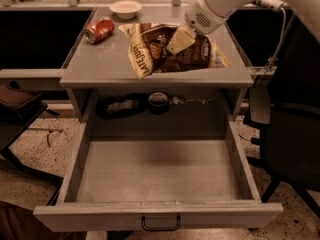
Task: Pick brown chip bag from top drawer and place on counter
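I need to let go of the brown chip bag with my gripper on the grey counter's half nearer the dark chair (192,51), past its middle.
The brown chip bag (167,50) with cream-yellow edges and "LATE JULY" lettering hangs over the grey counter (100,64), its lower edge at or just above the surface near the front edge. My gripper (181,40) comes down from the white arm at the upper right and is shut on the bag's top middle; one cream finger (180,40) shows against the foil. The top drawer (157,176) is pulled fully out below the counter, with nothing in it, its black handle (160,224) at the front.
A red soda can (99,29) lies on the counter's back left and a white bowl (125,8) stands behind it. Dark objects sit in the shelf recess (150,104) under the counter. A dark chair (292,134) stands right of the drawer.
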You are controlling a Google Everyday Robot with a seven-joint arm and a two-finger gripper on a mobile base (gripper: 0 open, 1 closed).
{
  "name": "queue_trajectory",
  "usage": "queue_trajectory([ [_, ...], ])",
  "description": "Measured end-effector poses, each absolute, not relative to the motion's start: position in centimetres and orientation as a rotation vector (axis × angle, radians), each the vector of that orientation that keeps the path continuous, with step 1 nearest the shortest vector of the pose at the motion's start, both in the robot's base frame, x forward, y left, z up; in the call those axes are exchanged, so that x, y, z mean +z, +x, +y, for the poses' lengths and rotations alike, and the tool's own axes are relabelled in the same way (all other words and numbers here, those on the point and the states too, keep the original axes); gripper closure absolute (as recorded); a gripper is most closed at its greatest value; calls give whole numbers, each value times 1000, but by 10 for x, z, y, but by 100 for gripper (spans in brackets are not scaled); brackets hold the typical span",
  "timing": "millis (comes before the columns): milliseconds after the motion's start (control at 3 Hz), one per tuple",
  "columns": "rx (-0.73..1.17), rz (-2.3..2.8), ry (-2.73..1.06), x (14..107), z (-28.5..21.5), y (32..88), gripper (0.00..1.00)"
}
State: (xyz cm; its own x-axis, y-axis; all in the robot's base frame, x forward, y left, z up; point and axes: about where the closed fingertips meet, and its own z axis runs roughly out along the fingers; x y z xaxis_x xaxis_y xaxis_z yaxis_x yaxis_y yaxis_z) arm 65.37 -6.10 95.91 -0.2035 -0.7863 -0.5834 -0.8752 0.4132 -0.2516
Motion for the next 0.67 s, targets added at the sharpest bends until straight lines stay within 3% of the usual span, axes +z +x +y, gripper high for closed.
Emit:
queue_trajectory([
  [333, 47, 2085, -1219, 951, -93, 724, 100],
  [667, 57, 2209, -1030, 913, -128, 763, 100],
])
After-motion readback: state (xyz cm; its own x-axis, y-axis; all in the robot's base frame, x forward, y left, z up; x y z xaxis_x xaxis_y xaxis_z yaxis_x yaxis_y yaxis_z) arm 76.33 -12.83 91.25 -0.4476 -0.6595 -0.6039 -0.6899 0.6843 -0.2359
